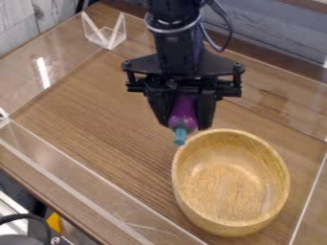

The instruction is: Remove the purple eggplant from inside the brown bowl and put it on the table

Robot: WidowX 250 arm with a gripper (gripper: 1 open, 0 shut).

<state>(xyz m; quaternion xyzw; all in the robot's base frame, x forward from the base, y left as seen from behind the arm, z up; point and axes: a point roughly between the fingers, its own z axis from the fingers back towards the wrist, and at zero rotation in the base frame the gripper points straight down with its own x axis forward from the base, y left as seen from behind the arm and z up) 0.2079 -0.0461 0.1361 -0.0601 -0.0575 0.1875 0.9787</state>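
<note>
The robot's gripper needs to release the purple eggplant on the bare wood tabletop (153,159) close beside the brown bowl.
The purple eggplant (185,116) hangs in the air with its teal stem cap pointing down, just above and left of the brown bowl's far rim. My gripper (186,105) points straight down and is shut on the eggplant's upper part. The brown bowl (262,209) sits on the table (90,105) at the lower right, and nothing shows inside it. The eggplant's lower end hangs near the bowl's far-left rim, apart from it.
Low clear acrylic walls (52,182) run along the table's edges. A clear acrylic stand (105,31) sits at the back left. Bare wood tabletop stretches left of the bowl. Black cables trail from the arm at the top.
</note>
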